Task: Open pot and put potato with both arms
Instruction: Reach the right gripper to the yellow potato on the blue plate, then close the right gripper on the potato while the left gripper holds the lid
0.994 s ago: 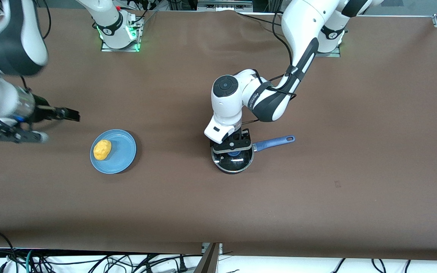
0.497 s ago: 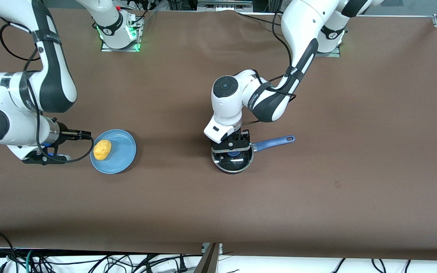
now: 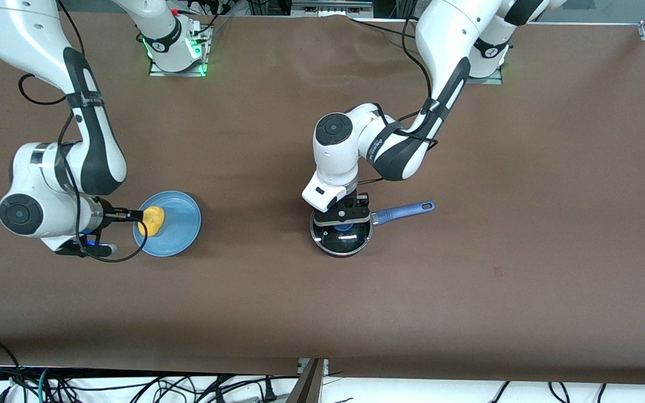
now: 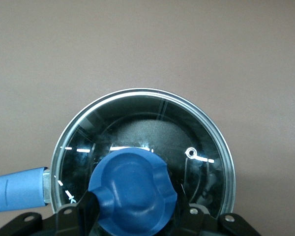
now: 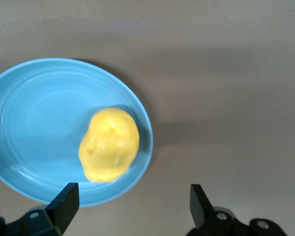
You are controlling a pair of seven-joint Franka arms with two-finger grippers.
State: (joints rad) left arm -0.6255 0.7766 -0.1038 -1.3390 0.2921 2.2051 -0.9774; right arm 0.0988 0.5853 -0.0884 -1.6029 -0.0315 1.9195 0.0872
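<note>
My left gripper is sitting at a slant on the blue knob, so next I open it, line it up squarely over the lid and close on the knob's sides [image 4: 170, 179] before lifting.
The black pot [image 3: 332, 250] with its blue handle [image 3: 403, 211] stands mid-table, covered by the glass lid [image 3: 347, 239]. My left gripper [image 3: 343, 219] is down on the lid, shut on its blue knob [image 4: 132, 189], with a finger on each side of it. The handle [image 4: 14, 189] also shows in the left wrist view. The yellow potato [image 3: 152, 220] lies on the blue plate [image 3: 180, 226] toward the right arm's end. My right gripper [image 3: 132, 214] is open and empty, low at the plate's edge. In the right wrist view the potato [image 5: 109, 145] lies just ahead of the gripper [image 5: 132, 201].
The brown table [image 3: 468, 280] is bare around the pot and the plate [image 5: 34, 113]. Both arm bases stand at the table's edge farthest from the front camera. Cables hang below the table's near edge.
My right arm has swung in from the table's end and come down to the plate's edge, beside the potato. My left gripper has stayed on the lid's knob.
</note>
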